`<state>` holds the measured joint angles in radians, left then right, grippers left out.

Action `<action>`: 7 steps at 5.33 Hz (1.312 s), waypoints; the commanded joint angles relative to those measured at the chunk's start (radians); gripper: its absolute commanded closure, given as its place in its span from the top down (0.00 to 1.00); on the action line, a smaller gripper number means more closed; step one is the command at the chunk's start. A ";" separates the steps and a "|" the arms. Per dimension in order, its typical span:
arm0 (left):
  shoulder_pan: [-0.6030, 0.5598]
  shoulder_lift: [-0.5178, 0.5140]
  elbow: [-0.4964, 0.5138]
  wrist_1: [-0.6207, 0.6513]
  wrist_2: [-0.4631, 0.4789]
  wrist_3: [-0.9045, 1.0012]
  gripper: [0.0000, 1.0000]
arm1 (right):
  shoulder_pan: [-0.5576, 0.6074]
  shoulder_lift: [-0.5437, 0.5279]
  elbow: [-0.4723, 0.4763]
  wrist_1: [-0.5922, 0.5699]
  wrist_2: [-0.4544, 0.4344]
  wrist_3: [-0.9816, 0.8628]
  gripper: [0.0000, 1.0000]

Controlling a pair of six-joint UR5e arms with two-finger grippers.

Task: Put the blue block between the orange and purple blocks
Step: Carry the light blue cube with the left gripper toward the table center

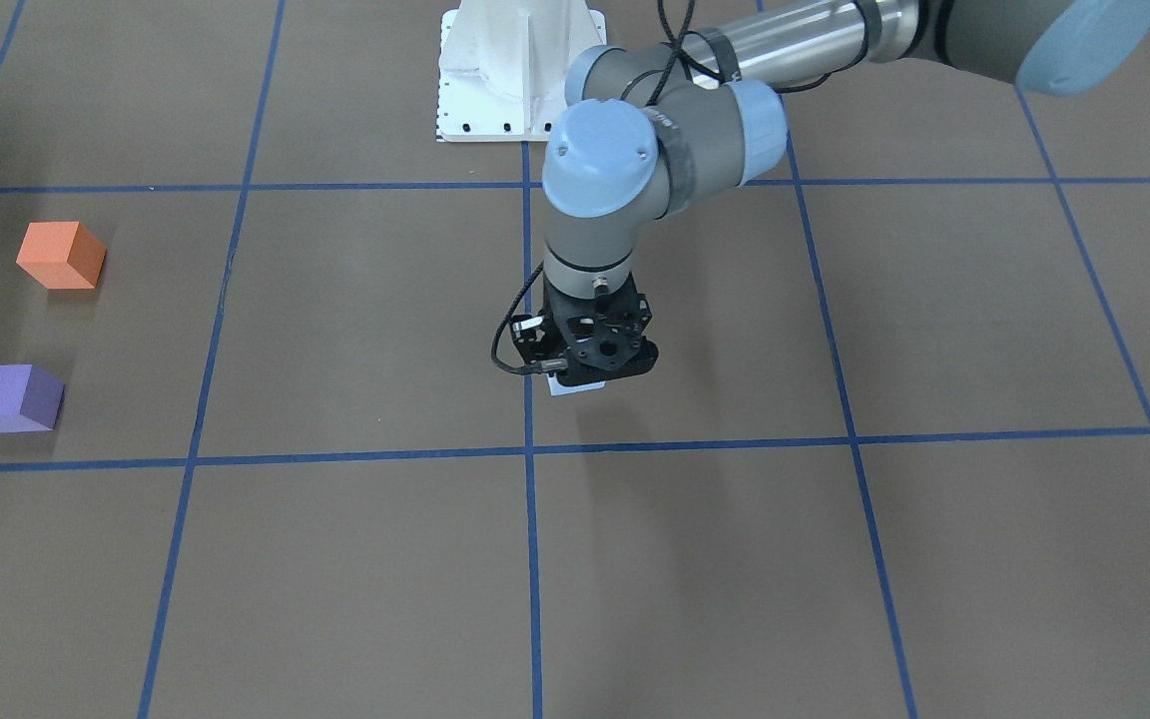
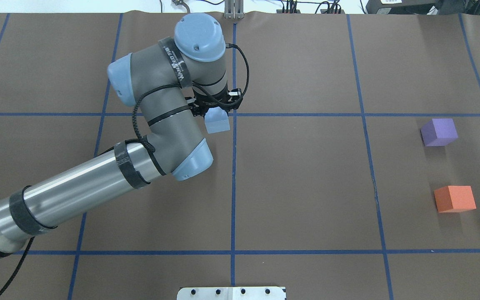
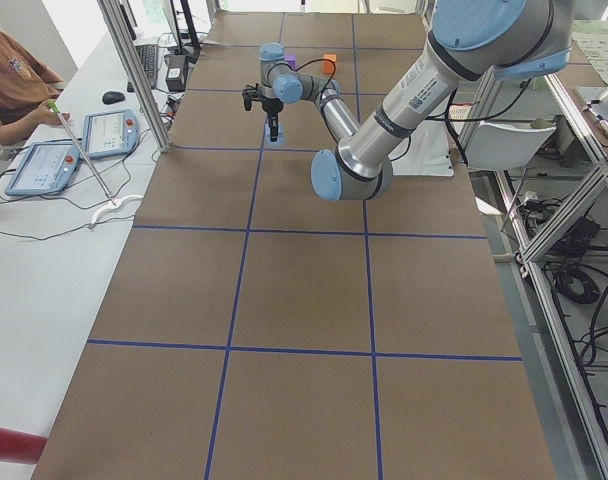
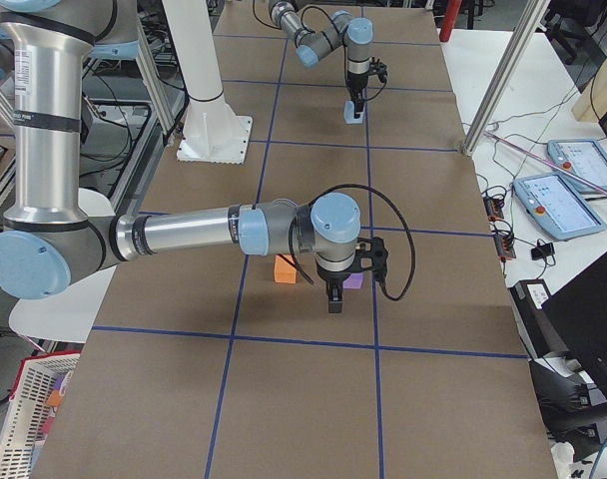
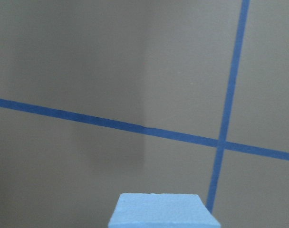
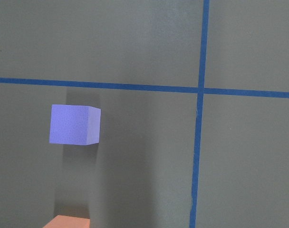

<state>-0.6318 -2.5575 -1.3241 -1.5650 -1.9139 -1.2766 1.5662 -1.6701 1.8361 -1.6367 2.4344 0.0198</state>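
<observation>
Next, my left gripper lets go of the light blue block on the tape line (image 1: 538,400) (image 5: 207,210) between the white base mount and the nearest crossing.
My left gripper (image 2: 217,111) is shut on the light blue block (image 2: 217,123) and holds it just above the table near the middle; the block also shows at the bottom of the left wrist view (image 5: 161,211) and under the gripper (image 1: 590,364) in the front-facing view. The orange block (image 2: 454,198) and the purple block (image 2: 439,132) sit apart at the table's far right, with a gap between them. My right gripper (image 4: 335,304) hangs off to the side of these two blocks; I cannot tell whether it is open. The right wrist view shows the purple block (image 6: 74,124) and an edge of the orange one (image 6: 68,222).
The white base mount (image 1: 520,70) stands at the robot's side of the table. Blue tape lines (image 2: 233,183) divide the brown table into squares. A side bench with tablets (image 3: 74,145) and a seated person (image 3: 14,80) lies along the table's long side, across from the base mount.
</observation>
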 commanded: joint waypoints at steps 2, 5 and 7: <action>0.049 -0.032 0.101 -0.059 0.070 0.026 0.00 | 0.000 0.001 0.002 0.001 0.000 0.000 1.00; 0.078 -0.033 0.158 -0.141 0.084 0.030 0.00 | 0.000 0.003 0.002 0.001 -0.002 0.000 1.00; 0.081 -0.033 0.161 -0.152 0.085 0.031 0.96 | 0.000 0.007 0.000 0.001 0.000 0.000 1.00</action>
<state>-0.5518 -2.5909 -1.1652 -1.7120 -1.8301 -1.2467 1.5662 -1.6645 1.8375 -1.6352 2.4342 0.0200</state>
